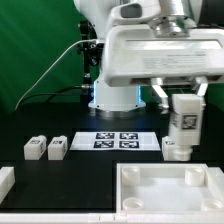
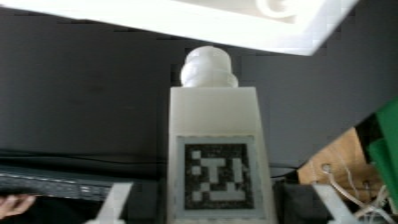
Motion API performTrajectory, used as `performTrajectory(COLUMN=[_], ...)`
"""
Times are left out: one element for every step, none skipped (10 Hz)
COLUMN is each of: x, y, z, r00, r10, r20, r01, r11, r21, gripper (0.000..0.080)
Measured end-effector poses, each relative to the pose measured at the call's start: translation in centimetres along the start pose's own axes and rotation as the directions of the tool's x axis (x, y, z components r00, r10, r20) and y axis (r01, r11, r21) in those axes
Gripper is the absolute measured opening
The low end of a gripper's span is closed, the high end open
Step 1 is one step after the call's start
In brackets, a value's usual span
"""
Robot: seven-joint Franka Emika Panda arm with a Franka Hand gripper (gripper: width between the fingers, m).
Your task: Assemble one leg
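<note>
Next, the gripper releases the leg in the tabletop's front corner socket [image 1: 212, 204] farthest from the two standing legs.
My gripper [image 1: 183, 102] is shut on a leg [image 1: 184, 118], a white block with a black-and-white tag, and holds it upright in the air at the exterior view's right. In the wrist view the held leg [image 2: 217, 140] sits between my fingers [image 2: 118, 203], tag facing the camera, its rounded peg end pointing toward the white tabletop [image 2: 196, 25]. The tabletop [image 1: 170, 190], with raised rim and corner sockets, lies at the front right. Another leg [image 1: 176, 149] lies on the table just below the held one. Two more legs [image 1: 35, 149] [image 1: 57, 149] lie at the left.
The marker board [image 1: 117, 140] lies flat mid-table in front of the robot's base [image 1: 115, 95]. A white part [image 1: 5, 182] pokes in at the exterior view's left edge. A green backdrop stands behind, with a cable hanging at the left.
</note>
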State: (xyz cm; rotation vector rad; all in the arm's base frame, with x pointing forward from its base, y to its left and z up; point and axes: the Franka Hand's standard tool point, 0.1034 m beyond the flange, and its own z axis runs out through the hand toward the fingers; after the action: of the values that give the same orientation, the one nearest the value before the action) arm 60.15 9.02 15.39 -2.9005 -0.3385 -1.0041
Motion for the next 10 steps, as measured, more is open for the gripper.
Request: performTrajectory(x=[-0.1, 0.7, 0.3, -0.3, -0.6, -0.9, -1.1, -1.4, -1.8, -2.0], y=[-0.3, 0.4, 0.1, -0.7, -1.0, -0.9, -1.3, -1.7, -1.8, -1.9], z=[0.6, 1.1, 2.1, 3.0, 3.7, 4.4, 5.1, 5.5, 5.7, 5.8], r00=[1.000, 1.000, 1.000, 1.000, 0.999, 0.999, 0.999, 0.999, 0.998, 0.998], r10=[-0.007, 0.007, 0.012, 0.016, 0.017, 0.022, 0.023, 0.020, 0.020, 0.020], r20=[0.019, 0.018, 0.023, 0.025, 0.031, 0.036, 0.042, 0.048, 0.054, 0.059], r01=[0.007, -0.007, -0.013, -0.017, -0.018, -0.024, -0.025, -0.022, -0.023, -0.023], r11=[1.000, 1.000, 1.000, 0.999, 0.999, 0.999, 0.999, 0.999, 0.998, 0.998], r21=[0.013, 0.012, 0.022, 0.031, 0.035, 0.037, 0.043, 0.049, 0.050, 0.053], gripper=[0.0291, 0.0291, 0.0291, 0.0291, 0.0291, 0.0291, 0.0291, 0.0291, 0.0291, 0.0291])
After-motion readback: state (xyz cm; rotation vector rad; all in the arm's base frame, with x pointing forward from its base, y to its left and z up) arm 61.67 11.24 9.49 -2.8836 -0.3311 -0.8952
